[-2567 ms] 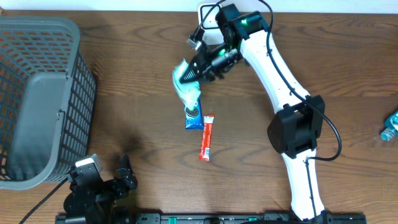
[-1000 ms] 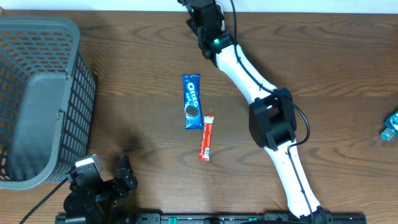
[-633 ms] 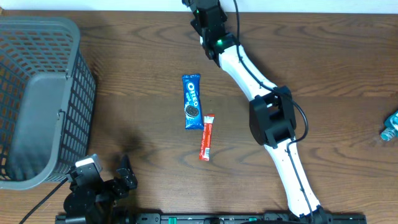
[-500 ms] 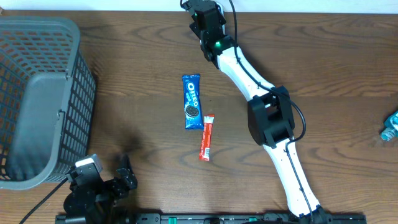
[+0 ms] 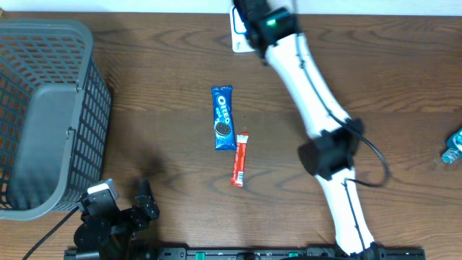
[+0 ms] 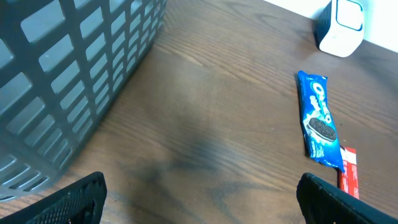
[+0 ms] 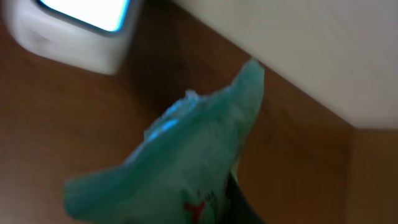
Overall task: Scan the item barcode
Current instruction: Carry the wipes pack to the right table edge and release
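Observation:
Next, I let go of the crumpled green packet with my right gripper on the bare wood [image 5: 434,124] just behind the blue-green item.
A crumpled teal packet [image 7: 180,155] with a red mark fills the right wrist view, and my right gripper [image 7: 214,208] is shut on it; only one dark finger [image 7: 241,200] shows behind it. The packet hangs just in front of the white barcode scanner [image 7: 74,28], which stands at the table's back edge [image 5: 238,30]. From overhead the right arm [image 5: 273,22] covers the packet. My left gripper [image 6: 202,199] rests open and empty at the front left [image 5: 123,204].
A blue Oreo pack [image 5: 223,118] and a red stick packet [image 5: 240,159] lie mid-table. A grey mesh basket [image 5: 43,108] stands at the left. A blue-green item [image 5: 453,146] sits at the right edge. The wall runs behind the scanner.
The right arm carried the teal packet from above the Oreo pack to the table's back, then shifted right, uncovering part of the scanner. The left arm has not moved.

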Motion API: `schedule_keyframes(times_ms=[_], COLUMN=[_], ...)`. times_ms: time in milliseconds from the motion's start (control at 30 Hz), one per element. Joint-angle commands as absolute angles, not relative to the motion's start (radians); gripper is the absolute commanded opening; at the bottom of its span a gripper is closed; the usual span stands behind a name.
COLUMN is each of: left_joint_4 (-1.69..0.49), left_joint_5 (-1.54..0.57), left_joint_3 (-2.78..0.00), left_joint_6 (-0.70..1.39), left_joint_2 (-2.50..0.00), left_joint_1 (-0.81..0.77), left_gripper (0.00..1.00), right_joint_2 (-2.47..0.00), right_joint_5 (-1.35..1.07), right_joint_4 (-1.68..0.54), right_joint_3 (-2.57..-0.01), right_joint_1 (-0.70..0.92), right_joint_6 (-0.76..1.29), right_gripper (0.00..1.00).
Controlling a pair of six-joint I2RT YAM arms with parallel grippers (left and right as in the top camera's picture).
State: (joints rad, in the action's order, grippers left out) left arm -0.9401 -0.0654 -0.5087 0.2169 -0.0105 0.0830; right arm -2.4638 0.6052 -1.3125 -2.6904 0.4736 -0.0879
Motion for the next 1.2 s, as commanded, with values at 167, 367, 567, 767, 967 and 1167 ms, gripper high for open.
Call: schedule_keyframes(times_ms=[167,367,567,767,967,1167], left_joint_4=[-0.942,-0.942,-0.942,-0.942,-0.942,-0.942], left_joint_5=[-0.067,-0.067,-0.067,-0.067,-0.067,-0.067], left_joint_3=[-0.508,-0.508,-0.508,-0.508,-0.508,-0.508], left_joint_6=[0.223,0.223,0.223,0.223,0.223,0.223], left_joint_2=[-0.01,-0.01,-0.01,-0.01,-0.01,-0.01], left_joint_1=[0.083,0.083,0.083,0.083,0.083,0.083], left_gripper=[0.98,0.98,0.98,0.98,0.98,0.98], right_joint_2=[-2.288,-2.33,-2.357,-2.357,-2.357,-2.32], right_joint_5=[0.762,0.728,0.682,0.646,0.617,0.393], right_joint_4=[-1.698,-1.666,-1.501,-1.244,-1.139,-1.245], right_joint_3=[-2.715,-2.62,-2.379,-2.123,-2.024,-2.205], right_joint_1=[0.195,-0.084,-0.302,-0.439,-0.491,-0.469], right_joint_6=[0.353,0.454,0.47,0.403,0.399,0.358], right_gripper=[0.01,0.01,0.01,0.01,0.24,0.99])
